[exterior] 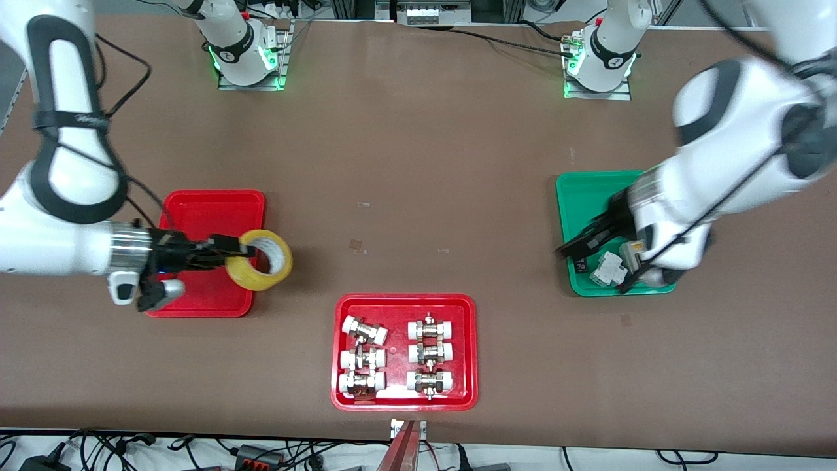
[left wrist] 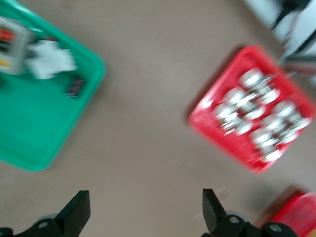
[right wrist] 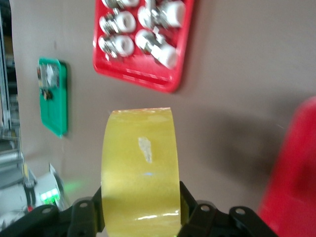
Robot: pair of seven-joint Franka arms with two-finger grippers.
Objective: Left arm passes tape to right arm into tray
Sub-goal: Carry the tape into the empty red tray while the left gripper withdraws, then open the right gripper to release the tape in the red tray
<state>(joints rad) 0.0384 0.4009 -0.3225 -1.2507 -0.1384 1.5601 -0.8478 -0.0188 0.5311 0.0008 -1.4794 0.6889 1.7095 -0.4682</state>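
Note:
The yellow tape, now held over the bare table, will be let go by my right gripper inside the plain red tray [exterior: 219, 239], by its rim facing the green tray.
The yellow tape [exterior: 260, 261] is up in the air with my right gripper [exterior: 243, 252] shut on it, its jaws pressing the roll's two flat sides. It hangs over the bare table, off the edge of the plain red tray [exterior: 209, 210] that faces the left arm's end. In the right wrist view the tape [right wrist: 140, 158] fills the space between the fingers of the right gripper [right wrist: 140, 210], beside the red tray [right wrist: 292, 187]. My left gripper [exterior: 588, 268] is open and holds nothing, over the green tray [exterior: 579, 196]. The left wrist view shows the left gripper [left wrist: 143, 212] with its jaws wide apart over bare table.
A red tray of white-and-metal pipe fittings [exterior: 404, 400] lies near the front edge at mid-table. The green tray [left wrist: 29, 138] holds a few small white and grey parts. Both arm bases stand along the back edge. Brown tabletop spans between the trays.

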